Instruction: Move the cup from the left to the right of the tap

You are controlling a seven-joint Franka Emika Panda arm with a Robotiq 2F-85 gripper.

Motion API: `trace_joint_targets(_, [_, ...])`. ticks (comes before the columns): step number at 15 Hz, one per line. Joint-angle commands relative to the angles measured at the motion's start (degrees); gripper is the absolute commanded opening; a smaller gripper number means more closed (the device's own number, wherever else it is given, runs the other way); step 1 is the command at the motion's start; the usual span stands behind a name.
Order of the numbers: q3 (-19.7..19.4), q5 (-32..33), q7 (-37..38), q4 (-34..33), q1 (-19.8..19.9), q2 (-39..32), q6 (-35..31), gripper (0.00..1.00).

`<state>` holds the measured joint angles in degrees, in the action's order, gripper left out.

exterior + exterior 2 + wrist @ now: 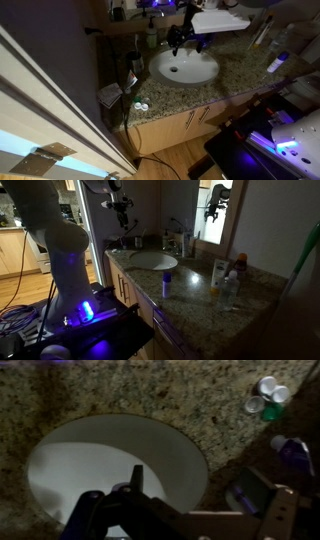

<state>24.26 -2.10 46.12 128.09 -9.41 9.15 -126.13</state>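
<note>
The metal cup between the basin and the grey box should be next for my gripper, which will close on the cup's rim (138,56) (243,486) facing the basin.
My gripper (178,40) hangs above the back rim of the white oval basin (190,72), which also shows in an exterior view (152,261) with the gripper (125,220) high over its far end. In the wrist view the basin (90,460) lies below and the dark fingers (205,510) stand wide apart with nothing between them. A small shiny shape behind the basin (166,243) looks like the tap. It is dim and partly hidden by the gripper. A dark cup holding a toothbrush stands at the back left of the basin.
A green soap bottle (152,38) stands behind the basin. Small round lids (266,395) and a grey box (255,490) lie on the granite counter (200,400). Bottles (219,273) and a blue-capped tube (167,282) stand on the near counter. A mirror (250,220) backs the counter.
</note>
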Motion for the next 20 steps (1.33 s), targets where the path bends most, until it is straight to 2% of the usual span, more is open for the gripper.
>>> trace_joint_targets(1, [-2.1, 0.4, 0.6, -1.8, -2.5, -1.8, 0.2, 1.0])
trace_joint_targets(4, [-2.5, 0.6, 0.6, -1.3, -2.7, -1.6, 0.2, 1.0])
trace_joint_targets(5, [-2.3, 2.5, 2.6, -2.4, -2.5, -3.3, 1.7, 1.0])
trace_joint_targets(7, [-2.6, 0.3, 7.7, -6.3, -2.5, -9.0, 2.7, 1.0])
trace_joint_targets(9, [-3.4, 0.9, 14.0, -9.4, -2.7, -13.8, 0.7, 1.0])
trace_joint_targets(13, [-6.5, -4.9, 19.3, -19.1, -4.4, -22.5, -1.1, 1.0])
trace_joint_targets(14, [-6.7, -7.6, 20.2, -20.7, -5.0, -23.1, -1.4, 1.0])
trace_joint_targets(15, [-7.4, -6.7, 22.0, -20.9, -6.1, -22.9, -3.3, 1.0])
trace_joint_targets(16, [-8.1, -6.1, 19.0, -18.2, -5.8, -21.3, -1.8, 1.0])
trace_joint_targets(20, [-8.7, -5.2, 22.9, -21.7, -7.7, -24.1, -1.7, 1.0])
